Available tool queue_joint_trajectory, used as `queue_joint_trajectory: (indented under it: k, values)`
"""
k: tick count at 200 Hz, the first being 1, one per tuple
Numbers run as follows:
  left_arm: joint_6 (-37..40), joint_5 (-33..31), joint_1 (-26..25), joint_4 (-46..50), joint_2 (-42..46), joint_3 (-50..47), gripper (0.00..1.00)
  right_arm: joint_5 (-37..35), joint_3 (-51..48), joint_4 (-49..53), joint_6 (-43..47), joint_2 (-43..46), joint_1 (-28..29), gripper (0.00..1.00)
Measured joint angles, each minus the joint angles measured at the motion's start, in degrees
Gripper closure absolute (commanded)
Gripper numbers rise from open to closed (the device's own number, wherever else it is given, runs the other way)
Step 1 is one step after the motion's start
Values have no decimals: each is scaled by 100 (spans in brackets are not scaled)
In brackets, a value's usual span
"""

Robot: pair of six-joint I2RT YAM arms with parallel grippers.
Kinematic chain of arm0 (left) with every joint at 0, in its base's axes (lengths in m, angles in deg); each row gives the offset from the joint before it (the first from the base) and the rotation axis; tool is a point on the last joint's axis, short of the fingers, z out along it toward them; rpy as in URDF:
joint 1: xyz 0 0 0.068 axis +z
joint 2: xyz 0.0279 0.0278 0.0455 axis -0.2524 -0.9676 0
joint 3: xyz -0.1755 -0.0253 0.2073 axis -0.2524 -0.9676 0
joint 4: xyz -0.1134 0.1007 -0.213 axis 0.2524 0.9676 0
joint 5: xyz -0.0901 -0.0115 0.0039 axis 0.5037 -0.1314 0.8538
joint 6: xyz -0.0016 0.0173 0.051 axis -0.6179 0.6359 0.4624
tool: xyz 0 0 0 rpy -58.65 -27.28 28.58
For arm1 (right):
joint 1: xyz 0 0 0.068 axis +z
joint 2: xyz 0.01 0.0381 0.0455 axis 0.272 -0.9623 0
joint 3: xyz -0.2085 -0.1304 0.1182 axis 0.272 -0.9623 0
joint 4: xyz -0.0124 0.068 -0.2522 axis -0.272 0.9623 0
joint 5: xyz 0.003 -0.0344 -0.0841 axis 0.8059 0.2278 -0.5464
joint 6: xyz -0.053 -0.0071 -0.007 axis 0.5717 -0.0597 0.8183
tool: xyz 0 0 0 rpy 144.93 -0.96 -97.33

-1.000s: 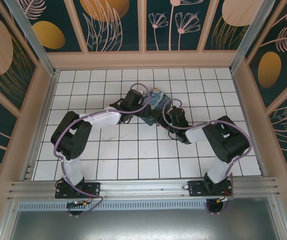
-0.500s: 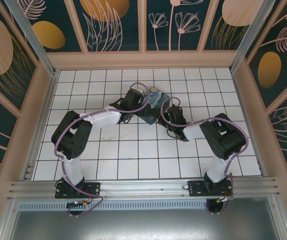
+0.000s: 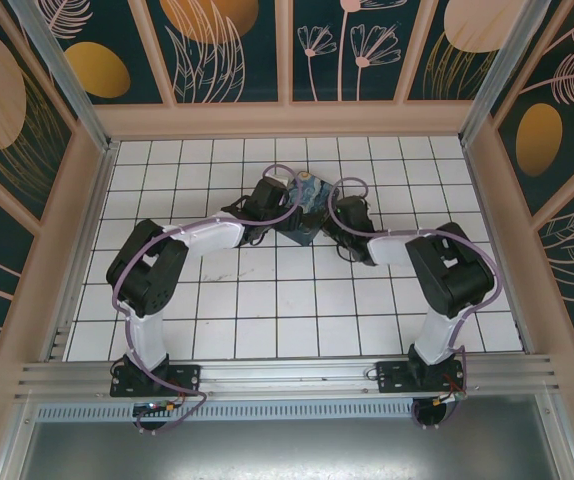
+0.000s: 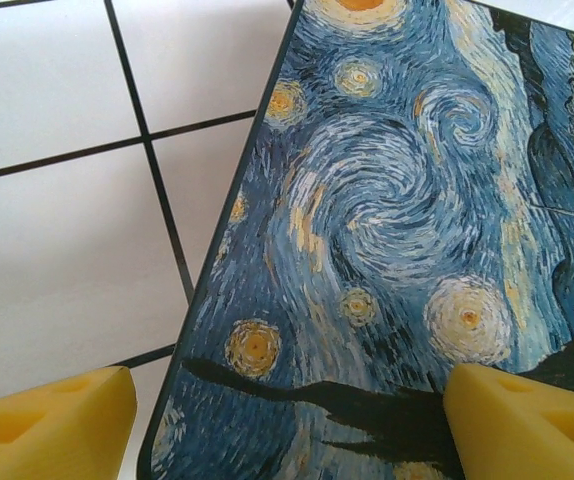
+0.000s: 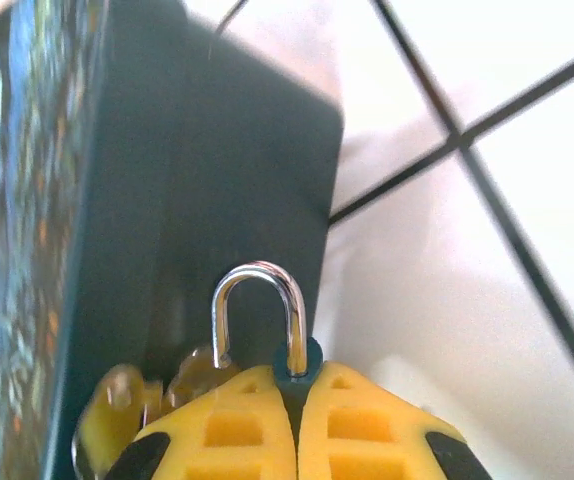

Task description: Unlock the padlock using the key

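Note:
My right gripper is going to let go of the padlock, now against the tin box's side wall, on the white tile (image 3: 297, 288) between the blue tin box and the metal rail.
The padlock (image 5: 296, 362) is pinched between my right gripper's (image 5: 297, 405) yellow fingertips. Only a sliver of its dark bluish body shows. Its silver shackle (image 5: 257, 275) stands up from the jaws, and the left leg ends free beside the body. The padlock sits right against the dark side wall of the blue painted tin box (image 5: 217, 180). My left gripper (image 4: 287, 425) is open, its yellow fingers (image 4: 57, 425) spread wide over the box's swirl-painted lid (image 4: 387, 230), one finger off its edge. The key is hidden. In the top view both grippers (image 3: 285, 205) (image 3: 327, 215) meet at the box (image 3: 308, 192).
The floor is white tile with dark grout lines (image 4: 147, 150). Painted panel walls (image 3: 287, 110) enclose the workspace on three sides. The arm bases sit on the metal rail (image 3: 287, 375) at the near edge, and purple cables (image 3: 287, 180) loop over both arms.
My right arm has moved toward the back alongside the box, and its jaws have closed on the padlock. The left gripper stays at the box, its fingers slightly narrower.

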Motion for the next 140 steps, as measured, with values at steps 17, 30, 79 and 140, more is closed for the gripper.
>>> queue_joint_trajectory:
  k: [17, 30, 79, 140]
  values:
    - [0, 4, 0, 2, 0, 7, 20, -144, 227, 286, 2, 0, -144, 100]
    - [0, 13, 0, 2, 0, 7, 19, -240, 278, 369, 2, 0, -214, 100]
    - [2, 13, 4, 87, 2, 52, 12, -219, -542, 435, -26, 595, -83, 100]
    - [7, 63, 22, 778, 149, 240, 2, 68, -1270, 487, -46, 1961, 1279, 100]
